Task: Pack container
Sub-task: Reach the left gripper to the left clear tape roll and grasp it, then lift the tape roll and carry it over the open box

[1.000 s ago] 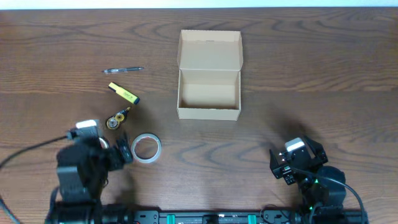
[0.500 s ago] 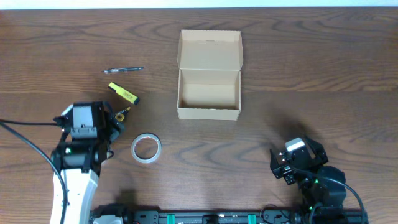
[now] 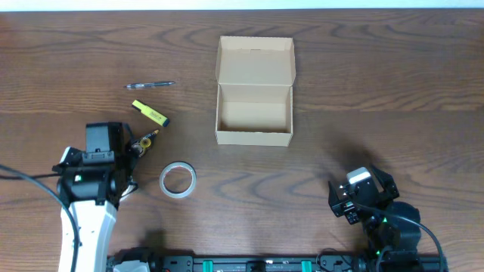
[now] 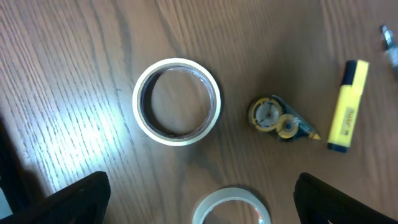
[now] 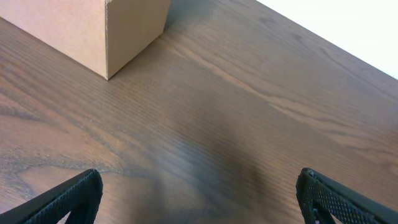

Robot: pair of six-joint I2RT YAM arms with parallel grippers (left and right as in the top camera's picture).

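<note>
My left gripper should go to the cream tape roll next and close on its rim [image 3: 131, 189] [image 4: 166, 139], on the side that faces the whitish tape roll.
The container [image 3: 253, 137] is an open light-tan cardboard box at mid-table, empty, with its lid flap standing back. Its corner shows in the right wrist view [image 5: 106, 31]. My left gripper [image 3: 127, 149] is open above the table at the left, holding nothing. In the left wrist view its fingers [image 4: 211, 208] straddle a whitish tape roll [image 4: 231, 206] at the frame's bottom edge. A cream tape roll [image 4: 177, 101] lies beyond it. My right gripper [image 3: 355, 198] is open and empty at the front right, over bare wood [image 5: 202, 199].
A tape roll [image 3: 178, 180] lies right of the left arm. A correction-tape dispenser [image 4: 280, 118], a yellow highlighter [image 3: 150, 113] and a pen [image 3: 150, 85] lie to the left of the box. The highlighter also shows in the left wrist view [image 4: 348, 106].
The left arm has come down, swung away from the camera and turned over the items at the left. The right arm has not moved.
</note>
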